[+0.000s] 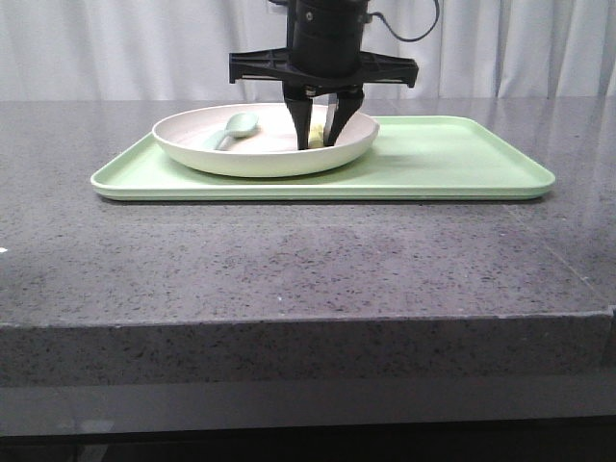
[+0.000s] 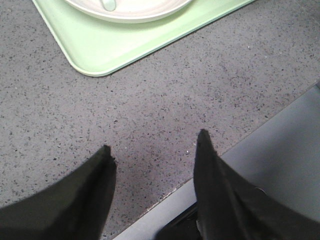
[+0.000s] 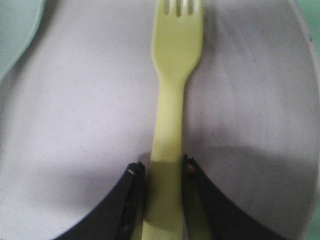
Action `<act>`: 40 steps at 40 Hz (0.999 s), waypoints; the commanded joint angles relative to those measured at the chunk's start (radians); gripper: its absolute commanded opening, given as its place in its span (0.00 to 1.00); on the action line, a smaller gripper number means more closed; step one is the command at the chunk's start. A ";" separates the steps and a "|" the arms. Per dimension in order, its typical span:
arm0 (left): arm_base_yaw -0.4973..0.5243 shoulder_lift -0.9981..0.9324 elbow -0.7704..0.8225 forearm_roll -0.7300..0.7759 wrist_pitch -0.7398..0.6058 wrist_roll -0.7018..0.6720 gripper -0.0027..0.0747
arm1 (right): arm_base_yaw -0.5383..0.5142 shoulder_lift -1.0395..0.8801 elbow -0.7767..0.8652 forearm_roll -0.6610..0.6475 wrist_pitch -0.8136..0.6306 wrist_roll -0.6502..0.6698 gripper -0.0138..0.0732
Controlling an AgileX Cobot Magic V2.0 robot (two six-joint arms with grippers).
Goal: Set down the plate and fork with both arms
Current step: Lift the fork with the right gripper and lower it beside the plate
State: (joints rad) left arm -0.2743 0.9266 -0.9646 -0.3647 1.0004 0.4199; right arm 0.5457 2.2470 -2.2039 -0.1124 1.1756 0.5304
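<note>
The light green tray's empty bottom (image 1: 449,157) is beside the cream plate. Next, my right gripper lets go of the pale yellow fork there. The fork is still down in the plate.
The cream plate (image 1: 260,164) sits on the left part of the light green tray (image 1: 443,159). My right gripper (image 1: 320,142) reaches down into the plate and is shut on the handle of the pale yellow fork (image 3: 172,90). In the right wrist view the gripper (image 3: 164,167) has its fingers close on both sides of the handle, and the tines point away over the plate's floor (image 3: 90,110). Only a sliver of the fork (image 1: 316,132) shows in the front view. My left gripper (image 2: 152,145) is open and empty over the bare counter, apart from the tray; it is out of the front view.
A grey-green spoon (image 1: 236,127) lies in the left part of the plate. In the left wrist view the tray's corner (image 2: 110,47) and the plate's rim (image 2: 140,12) lie ahead of the fingers. The counter's front edge (image 2: 210,167) runs beside the left gripper.
</note>
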 commanded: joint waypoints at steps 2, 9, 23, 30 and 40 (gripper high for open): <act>0.002 -0.010 -0.025 -0.030 -0.049 0.000 0.50 | -0.004 -0.063 -0.026 -0.002 -0.016 -0.004 0.31; 0.002 -0.010 -0.025 -0.030 -0.049 0.000 0.50 | -0.004 -0.098 -0.026 -0.002 -0.014 -0.004 0.31; 0.002 -0.010 -0.025 -0.030 -0.049 0.000 0.50 | -0.004 -0.187 -0.026 -0.003 -0.005 -0.004 0.31; 0.002 -0.010 -0.025 -0.030 -0.049 0.000 0.50 | -0.004 -0.223 -0.026 -0.053 0.052 -0.004 0.31; 0.002 -0.010 -0.025 -0.030 -0.049 0.000 0.50 | -0.004 -0.266 -0.021 -0.120 0.124 -0.075 0.31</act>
State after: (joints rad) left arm -0.2743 0.9266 -0.9646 -0.3647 1.0004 0.4199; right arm 0.5457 2.0678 -2.2039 -0.1930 1.2509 0.5046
